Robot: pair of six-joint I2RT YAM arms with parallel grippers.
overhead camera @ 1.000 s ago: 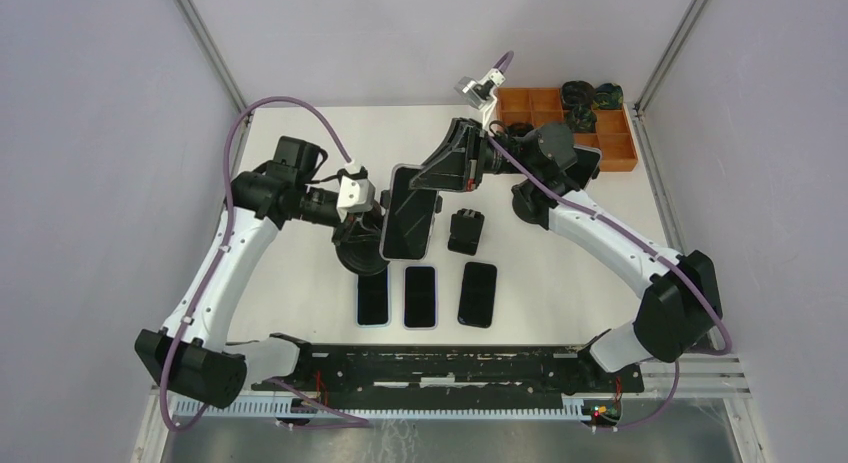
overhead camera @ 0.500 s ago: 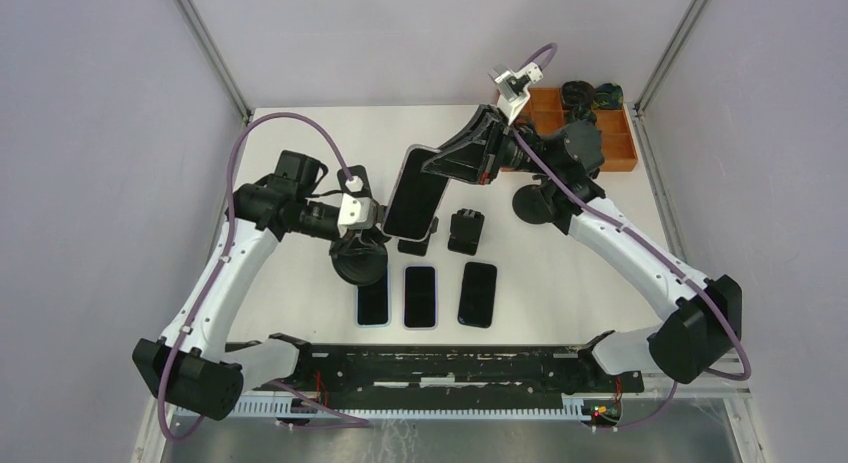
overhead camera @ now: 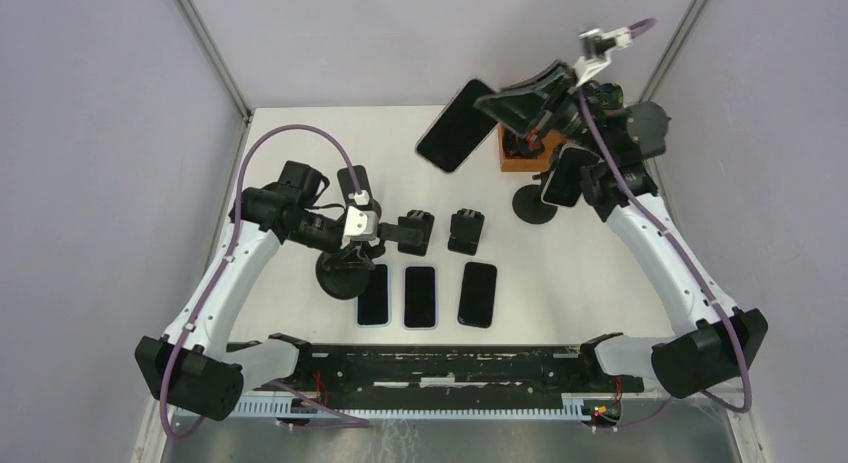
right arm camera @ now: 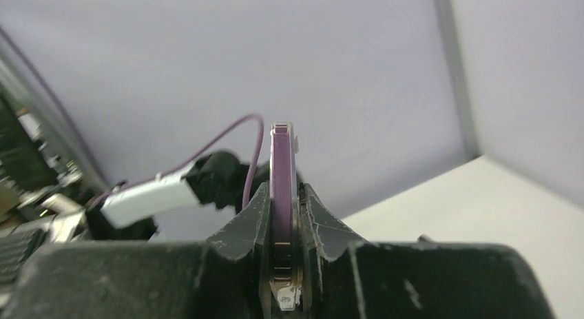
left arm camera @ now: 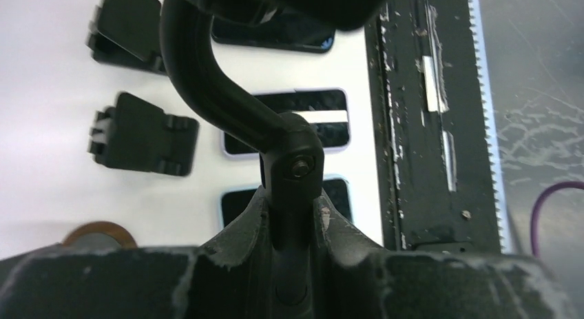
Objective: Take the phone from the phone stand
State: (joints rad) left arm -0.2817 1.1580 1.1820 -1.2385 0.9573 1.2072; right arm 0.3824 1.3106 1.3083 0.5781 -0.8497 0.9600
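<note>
The robot's right gripper needs to release the phone on the bare table (overhead camera: pixel 518 292) beside the flat phone nearest the orange tray.
The phone (overhead camera: pixel 457 126), dark with a purple rim, hangs tilted in the air over the back of the table, clear of the phone stand (overhead camera: pixel 343 279). My right gripper (overhead camera: pixel 498 105) is shut on its edge. In the right wrist view the purple edge of the phone (right arm camera: pixel 282 174) stands upright, pinched in the right gripper (right arm camera: pixel 283 212). My left gripper (overhead camera: pixel 356 247) is shut on the stand's black curved arm (left arm camera: pixel 206 85), and the left gripper (left arm camera: pixel 293 219) clamps the jointed stem above the round base.
Three phones (overhead camera: pixel 420 296) lie flat in a row near the front rail. Two small folded black holders (overhead camera: pixel 416 233) (overhead camera: pixel 465 230) sit behind them. A second stand (overhead camera: pixel 535 203) carrying a phone is at the right, with an orange tray (overhead camera: pixel 520 155) behind it.
The right gripper has pulled the phone off the stand and carried it up toward the back right. The left gripper has kept its hold on the stand, which shifted slightly left.
</note>
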